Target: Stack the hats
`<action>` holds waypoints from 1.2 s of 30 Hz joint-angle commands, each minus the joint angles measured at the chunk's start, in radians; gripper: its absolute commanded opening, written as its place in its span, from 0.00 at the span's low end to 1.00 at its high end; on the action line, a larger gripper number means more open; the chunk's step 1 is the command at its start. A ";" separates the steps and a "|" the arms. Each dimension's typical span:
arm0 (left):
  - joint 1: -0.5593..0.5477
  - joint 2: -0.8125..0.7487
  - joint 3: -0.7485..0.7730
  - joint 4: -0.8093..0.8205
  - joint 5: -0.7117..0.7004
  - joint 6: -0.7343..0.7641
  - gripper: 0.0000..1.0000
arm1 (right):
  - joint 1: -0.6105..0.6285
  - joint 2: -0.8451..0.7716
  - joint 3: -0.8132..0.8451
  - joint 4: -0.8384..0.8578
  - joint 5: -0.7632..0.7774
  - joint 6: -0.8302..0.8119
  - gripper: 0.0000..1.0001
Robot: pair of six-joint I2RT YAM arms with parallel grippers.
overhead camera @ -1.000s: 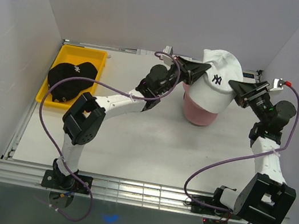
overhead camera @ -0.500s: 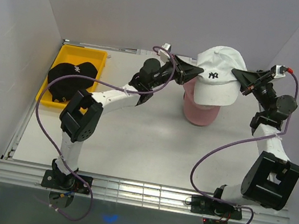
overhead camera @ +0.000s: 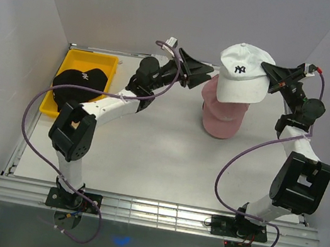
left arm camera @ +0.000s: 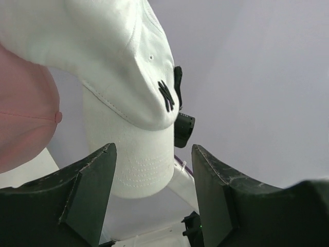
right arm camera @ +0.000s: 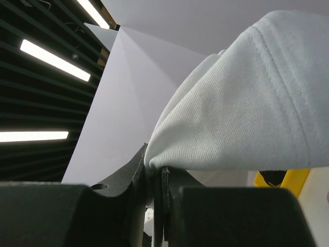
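I need to grip the visor's free side (overhead camera: 221,91) with my left gripper before stacking, because only my right gripper holds the white hat by one side and its visor slants.
A white hat (overhead camera: 243,73) with a dark logo hangs in the air just above a pink hat (overhead camera: 221,111) at the back of the table. My right gripper (overhead camera: 269,69) is shut on the white hat's right edge; in the right wrist view the fabric (right arm camera: 247,118) is pinched between the jaws of that gripper (right arm camera: 157,170). My left gripper (overhead camera: 198,75) stands open just left of the white hat, touching nothing. Its wrist view shows the white hat (left arm camera: 128,67) and pink hat (left arm camera: 23,103) beyond the open gripper (left arm camera: 153,149). A black hat (overhead camera: 79,85) lies in the tray at the left.
A yellow tray (overhead camera: 99,61) sits at the back left against the enclosure wall. White walls close in the table on three sides. Purple cables loop from both arms over the table's near half.
The left gripper let go of the white hat, opened and drew back to the left. The right gripper, closed on the hat's edge, moved it back a little in the air above the pink hat.
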 commanded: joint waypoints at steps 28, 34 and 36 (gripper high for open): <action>-0.054 0.073 0.053 0.131 0.061 -0.021 0.78 | 0.078 0.097 0.119 0.429 0.136 0.232 0.08; -0.075 0.107 0.075 0.161 0.046 -0.048 0.74 | 0.078 0.117 0.086 0.482 0.119 0.269 0.08; -0.080 0.113 0.072 0.168 0.046 -0.054 0.68 | 0.076 0.125 0.074 0.505 0.114 0.272 0.08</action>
